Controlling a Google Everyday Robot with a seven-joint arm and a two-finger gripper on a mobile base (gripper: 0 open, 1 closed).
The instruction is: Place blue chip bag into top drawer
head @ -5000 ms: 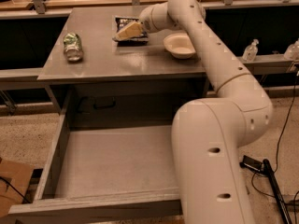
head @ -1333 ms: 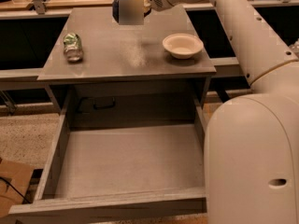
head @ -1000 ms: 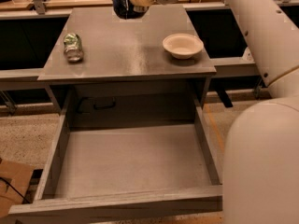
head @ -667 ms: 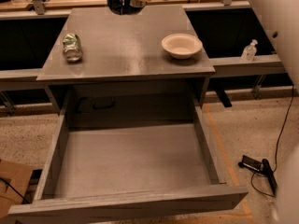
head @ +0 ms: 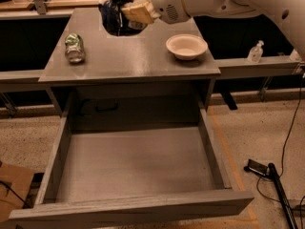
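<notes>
Next, I release the blue chip bag with my gripper inside the top drawer's back corner area (head: 107, 130), on the side where the can is.
The blue chip bag (head: 113, 17) is dark navy and crumpled, held in the air above the back of the grey cabinet top (head: 128, 56). My gripper (head: 132, 12) is shut on the bag's right side, with the white arm reaching in from the upper right. The top drawer (head: 133, 163) is pulled fully open below the cabinet top, its grey bottom bare. The bag is well behind and above the drawer.
A crushed green-and-silver can (head: 75, 47) lies on the cabinet top at the left. A white bowl (head: 186, 46) sits at the right. A small clear bottle (head: 256, 52) stands on the right ledge. A black cable and device (head: 267, 173) lie on the floor at the right.
The gripper lifted the chip bag off the cabinet top and carried it up and slightly left. The arm has swung out of the foreground, so the whole drawer shows.
</notes>
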